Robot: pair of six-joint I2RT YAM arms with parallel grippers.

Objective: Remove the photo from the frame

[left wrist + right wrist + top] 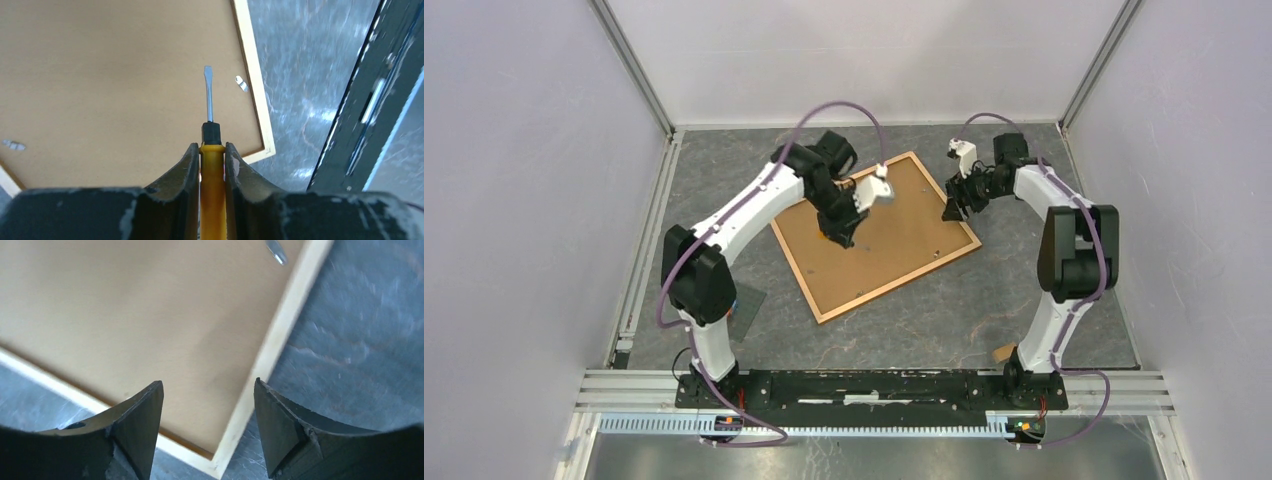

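The screwdriver's blade slants too flat over the back, so my right gripper needs to hold the blade while my left gripper retakes the screwdriver's handle [212, 192] at a steeper angle.
The frame [894, 240] lies face down on the grey table, its plain brown back [110, 90] up and its pale wooden border round it. The photo is hidden under that back. My left gripper [839, 238] hovers over the back's left part, shut on a yellow-handled screwdriver [212, 170]. The blade tip [208, 95] points toward a small metal clip [242, 83] by the border. My right gripper [208, 385] stands open above the frame's right corner [220, 467], nothing between its fingers [142, 415].
Another clip [13, 145] sits near the back's opposite edge, and one more [276, 251] along the right border. A dark grey plate [746, 305] lies by the left arm's base. White walls enclose the table; a metal rail [874, 385] runs along the near edge.
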